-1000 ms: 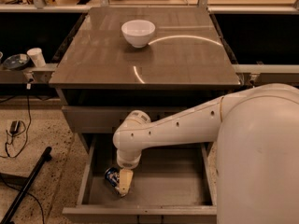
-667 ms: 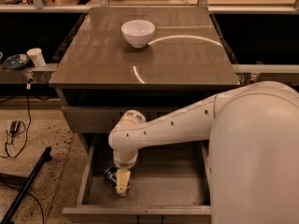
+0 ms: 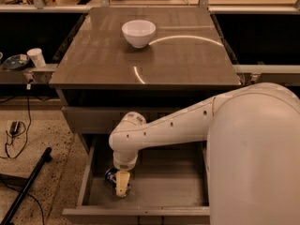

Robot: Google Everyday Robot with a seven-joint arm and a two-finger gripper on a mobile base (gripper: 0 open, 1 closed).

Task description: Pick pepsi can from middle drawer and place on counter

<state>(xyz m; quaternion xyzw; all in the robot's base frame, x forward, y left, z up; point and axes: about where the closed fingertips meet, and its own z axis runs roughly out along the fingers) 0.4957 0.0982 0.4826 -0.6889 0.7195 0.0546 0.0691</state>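
Note:
I will close my gripper around the middle of the pepsi can (image 3: 114, 179) that lies in the open middle drawer.
The pepsi can (image 3: 110, 176), blue with a silver end, lies at the front left of the open middle drawer (image 3: 168, 186). My gripper (image 3: 122, 185) hangs straight down from the white arm into the drawer and sits right against the can, covering its right side. Whether it holds the can does not show. The counter (image 3: 187, 55) is the glossy grey-brown slab above the drawer.
A white bowl (image 3: 138, 33) stands near the back middle of the counter. The white arm and robot body (image 3: 253, 158) fill the right foreground. Left of the cabinet are a paper cup (image 3: 35, 57), cables on the floor and a black pole (image 3: 28, 186).
The arm's wrist has shifted slightly to the left over the drawer. The can lies in the same spot.

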